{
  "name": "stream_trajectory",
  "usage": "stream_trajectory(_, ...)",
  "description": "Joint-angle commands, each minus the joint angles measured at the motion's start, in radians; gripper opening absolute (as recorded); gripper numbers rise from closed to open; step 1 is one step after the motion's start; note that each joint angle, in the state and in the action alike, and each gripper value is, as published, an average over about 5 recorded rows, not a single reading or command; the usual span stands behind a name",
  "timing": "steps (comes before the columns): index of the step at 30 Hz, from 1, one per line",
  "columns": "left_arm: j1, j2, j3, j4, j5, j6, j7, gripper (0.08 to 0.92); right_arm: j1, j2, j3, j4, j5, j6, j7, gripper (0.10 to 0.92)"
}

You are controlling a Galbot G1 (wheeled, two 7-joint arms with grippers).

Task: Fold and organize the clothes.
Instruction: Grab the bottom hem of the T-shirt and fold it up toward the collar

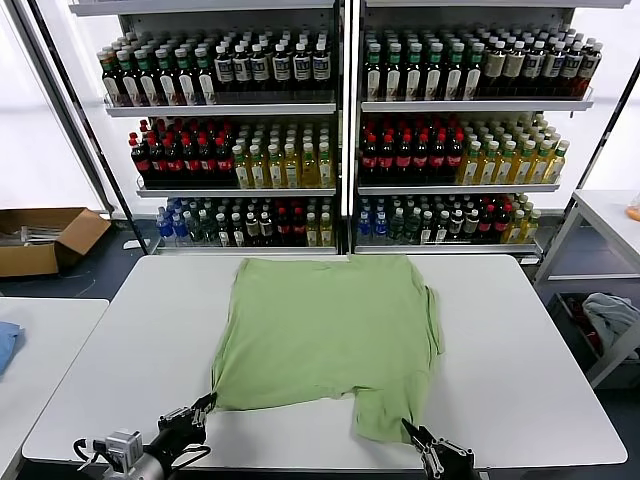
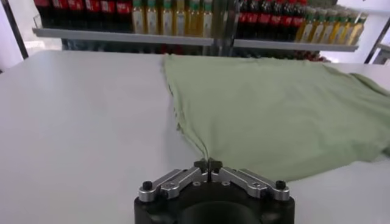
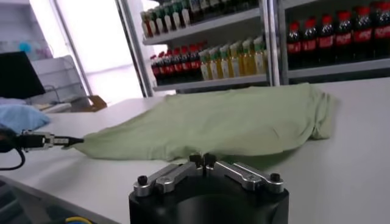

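My right gripper is holding a corner of the light green polo shirt. Next, I put that corner, now at the table's front edge, down on the shirt's bunched side edge [image 1: 421, 309] [image 3: 308, 122].
The light green polo shirt [image 1: 325, 335] lies spread flat on the white table [image 1: 120, 360], back side up; collar, buttons and chest print are hidden. My left gripper [image 1: 207, 402] is shut on the shirt's near left corner [image 2: 208, 159]. My right gripper [image 1: 410, 430] is shut on the near right corner of the shirt [image 3: 202, 157]. Both grippers sit at the table's front edge. The left gripper also shows far off in the right wrist view [image 3: 76, 141], pinching its corner.
Shelves of bottles [image 1: 340, 130] stand behind the table. A second white table [image 1: 40, 340] with a blue cloth [image 1: 6, 345] is at the left. A cardboard box [image 1: 45, 238] lies on the floor. A grey-white cloth [image 1: 610, 315] lies at the right.
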Motion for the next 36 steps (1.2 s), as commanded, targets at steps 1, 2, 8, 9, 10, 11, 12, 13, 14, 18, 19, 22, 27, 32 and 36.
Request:
stream_trajectory(1, 0.077, -0.004, -0.053, -0.108, -0.023, -0.013, -0.003, 0.084, -0.047, 0.007, 0.019, 0.009, 0.082, 0.082, -0.053, 0.106)
stream_trajectory(2, 0.079, -0.006, -0.059, -0.117, -0.033, -0.014, -0.006, 0.084, -0.038, 0.005, 0.018, 0.01, 0.093, 0.082, -0.05, 0.106)
stream_trajectory(8, 0.017, -0.003, -0.068, -0.137, -0.139, -0.034, -0.026, 0.084, 0.133, -0.031, 0.008, -0.038, 0.173, 0.053, 0.01, 0.106)
stream_trajectory(9, -0.006, 0.004, -0.067, -0.131, -0.159, -0.037, -0.029, 0.084, 0.171, -0.038, 0.003, -0.051, 0.183, 0.048, 0.024, 0.106)
stream_trajectory(10, -0.03, 0.014, -0.066, -0.122, -0.177, -0.04, -0.031, 0.084, 0.213, -0.043, -0.004, -0.071, 0.192, 0.043, 0.038, 0.106)
stream_trajectory(11, -0.055, 0.027, -0.064, -0.108, -0.194, -0.04, -0.033, 0.084, 0.256, -0.048, -0.011, -0.093, 0.2, 0.038, 0.054, 0.106)
stream_trajectory(12, -0.077, 0.04, -0.061, -0.094, -0.208, -0.04, -0.034, 0.084, 0.294, -0.051, -0.018, -0.115, 0.206, 0.035, 0.068, 0.106)
stream_trajectory(13, -0.097, 0.053, -0.056, -0.078, -0.218, -0.041, -0.034, 0.084, 0.337, -0.053, -0.026, -0.142, 0.21, 0.032, 0.084, 0.106)
stream_trajectory(14, -0.12, 0.066, -0.048, -0.057, -0.227, -0.042, -0.034, 0.084, 0.376, -0.054, -0.034, -0.173, 0.214, 0.03, 0.098, 0.106)
stream_trajectory(18, -0.223, 0.099, -0.014, 0.046, -0.256, -0.041, -0.036, 0.084, 0.503, -0.06, -0.059, -0.276, 0.219, 0.026, 0.13, 0.106)
stream_trajectory(19, -0.255, 0.102, -0.007, 0.074, -0.266, -0.039, -0.039, 0.084, 0.534, -0.061, -0.068, -0.299, 0.219, 0.025, 0.136, 0.106)
stream_trajectory(22, -0.362, 0.101, 0.017, 0.164, -0.29, -0.026, -0.045, 0.084, 0.626, -0.065, -0.099, -0.366, 0.222, 0.022, 0.157, 0.106)
stream_trajectory(27, -0.49, 0.094, 0.057, 0.295, -0.3, -0.02, -0.047, 0.084, 0.751, -0.065, -0.167, -0.471, 0.222, 0.005, 0.193, 0.106)
stream_trajectory(32, -0.569, 0.081, 0.093, 0.393, -0.298, -0.007, -0.045, 0.084, 0.863, -0.068, -0.247, -0.601, 0.176, -0.013, 0.201, 0.106)
stream_trajectory(36, -0.609, 0.068, 0.123, 0.474, -0.273, 0.031, -0.035, 0.084, 0.921, -0.062, -0.302, -0.684, 0.151, -0.043, 0.216, 0.127)
